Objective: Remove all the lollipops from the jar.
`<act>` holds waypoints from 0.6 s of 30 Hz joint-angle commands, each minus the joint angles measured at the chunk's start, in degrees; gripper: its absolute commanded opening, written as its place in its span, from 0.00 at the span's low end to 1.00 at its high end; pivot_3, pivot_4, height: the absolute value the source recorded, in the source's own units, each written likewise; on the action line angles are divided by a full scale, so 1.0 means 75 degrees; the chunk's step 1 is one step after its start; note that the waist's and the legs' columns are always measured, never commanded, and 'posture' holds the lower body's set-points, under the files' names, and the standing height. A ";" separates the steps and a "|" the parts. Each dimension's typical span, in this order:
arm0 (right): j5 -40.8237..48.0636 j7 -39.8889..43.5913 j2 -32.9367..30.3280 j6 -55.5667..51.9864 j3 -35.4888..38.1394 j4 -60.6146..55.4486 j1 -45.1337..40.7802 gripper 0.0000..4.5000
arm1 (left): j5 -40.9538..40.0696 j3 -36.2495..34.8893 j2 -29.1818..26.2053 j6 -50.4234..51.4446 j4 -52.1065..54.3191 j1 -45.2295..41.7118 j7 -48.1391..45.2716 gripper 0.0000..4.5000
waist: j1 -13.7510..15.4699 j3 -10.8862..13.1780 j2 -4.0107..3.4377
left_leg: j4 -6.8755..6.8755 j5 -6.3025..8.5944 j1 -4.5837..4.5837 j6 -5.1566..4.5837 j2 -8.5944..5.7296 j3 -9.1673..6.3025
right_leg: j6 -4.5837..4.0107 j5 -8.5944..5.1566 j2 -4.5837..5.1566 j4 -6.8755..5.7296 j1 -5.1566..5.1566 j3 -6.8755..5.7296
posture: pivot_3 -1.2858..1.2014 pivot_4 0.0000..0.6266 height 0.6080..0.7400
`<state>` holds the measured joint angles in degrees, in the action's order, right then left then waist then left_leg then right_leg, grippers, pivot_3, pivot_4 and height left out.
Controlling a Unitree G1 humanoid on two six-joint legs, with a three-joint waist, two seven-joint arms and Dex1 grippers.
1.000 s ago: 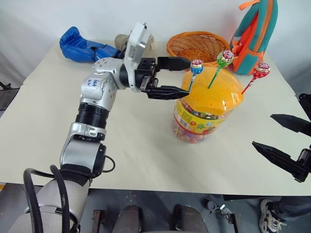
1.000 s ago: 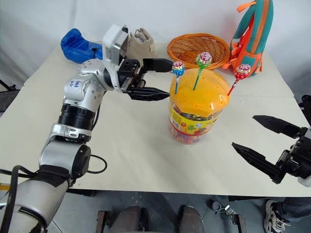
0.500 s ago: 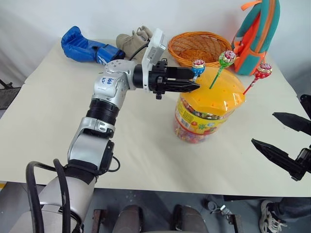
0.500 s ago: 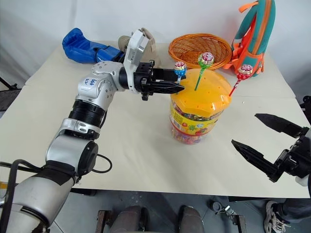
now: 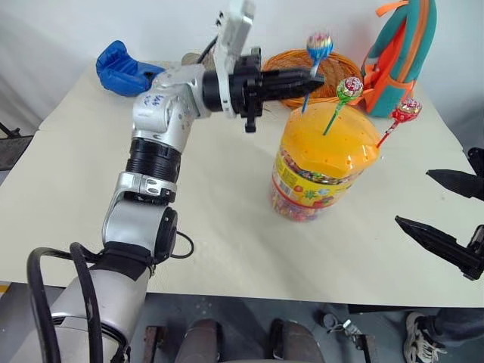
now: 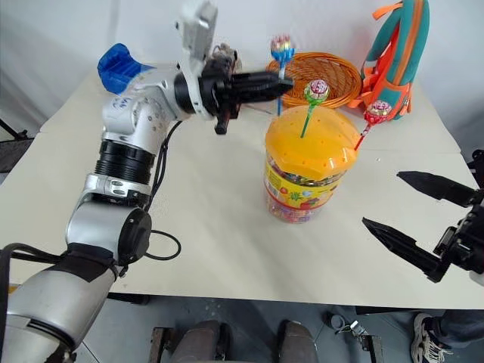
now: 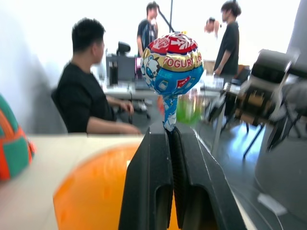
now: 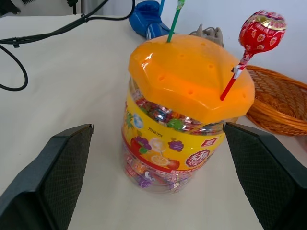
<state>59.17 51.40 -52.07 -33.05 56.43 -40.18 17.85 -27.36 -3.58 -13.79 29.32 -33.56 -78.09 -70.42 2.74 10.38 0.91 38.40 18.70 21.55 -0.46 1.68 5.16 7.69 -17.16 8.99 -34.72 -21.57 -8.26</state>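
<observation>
Next, my left gripper lets go of the blue-stick lollipop on the bare table (image 5: 200, 186), in the spot between the jar and the silver arm.
The jar (image 5: 321, 162) stands on the table, a clear tub with a domed orange lid (image 8: 192, 72). My left gripper (image 5: 316, 78) is shut on the blue stick of one lollipop (image 5: 318, 44) and holds it raised. The stick's lower end hangs just over the lid's far left edge. In the left wrist view its swirled head (image 7: 172, 64) rises above the shut fingers (image 7: 151, 182). The green-stick lollipop (image 5: 349, 88) and the red-stick lollipop (image 5: 407, 110) stand in the lid's holes. My right gripper (image 5: 413, 197) is open, level, to the right of the jar.
A woven orange basket (image 5: 286, 62) sits behind the jar, and a teal and orange backpack (image 5: 397, 53) stands at the back right. A blue glove (image 5: 121, 69) lies at the back left. People (image 7: 88, 96) show in the room behind.
My left gripper shut on the blue stick and rose, lifting that lollipop up from the lid. The right gripper stayed still.
</observation>
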 commanded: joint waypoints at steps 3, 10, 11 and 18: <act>0.0266 0.0294 -0.0243 -0.0112 0.0174 0.0044 -0.0009 1.00 | 0.0332 0.0044 -0.0946 0.1046 0.0763 0.0208 0.1014 0.01 | -0.0038 0.0000 0.0000 | -0.0001 0.0000 -0.0003 0.0001 0.0001 0.0000 | 0.0000 0.0000 -0.0001 -0.0003 0.0000 0.0001 | 0.52 0.24 1.00; 0.0630 0.1169 -0.0468 -0.0281 -0.0032 0.0200 0.0024 1.00 | 0.1071 0.0498 -0.2568 0.2499 0.1248 0.1434 0.1915 0.01 | -0.0156 0.0002 0.0003 | -0.0015 -0.0001 -0.0018 0.0002 0.0004 0.0006 | 0.0000 0.0000 -0.0010 -0.0003 0.0000 0.0020 | 0.52 0.24 1.00; 0.0691 0.1230 -0.0469 -0.0293 -0.0110 0.0190 -0.0002 1.00 | 0.1123 0.0523 -0.2704 0.2668 0.1304 0.1591 0.2012 0.01 | -0.0154 0.0005 0.0009 | -0.0015 -0.0001 -0.0017 0.0003 0.0004 0.0005 | 0.0000 0.0000 -0.0010 -0.0004 0.0000 0.0020 | 0.52 0.24 1.00; 0.0470 0.1434 -0.0523 -0.0082 -0.1625 0.0398 -0.0812 1.00 | 0.1448 0.1149 -0.3363 0.4053 0.2012 0.3376 0.2426 0.01 | -0.0149 0.0011 0.0019 | -0.0012 0.0000 -0.0020 0.0005 0.0006 0.0010 | 0.0000 0.0000 -0.0010 -0.0010 -0.0003 0.0032 | 0.52 0.24 1.00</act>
<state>62.94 61.22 -55.53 -34.90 44.79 -37.43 12.46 -16.53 4.25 -38.36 57.46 -22.09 -52.47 -52.51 1.62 10.46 1.05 38.34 18.70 21.43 -0.43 1.73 5.23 7.69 -17.16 8.91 -34.79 -21.62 -8.03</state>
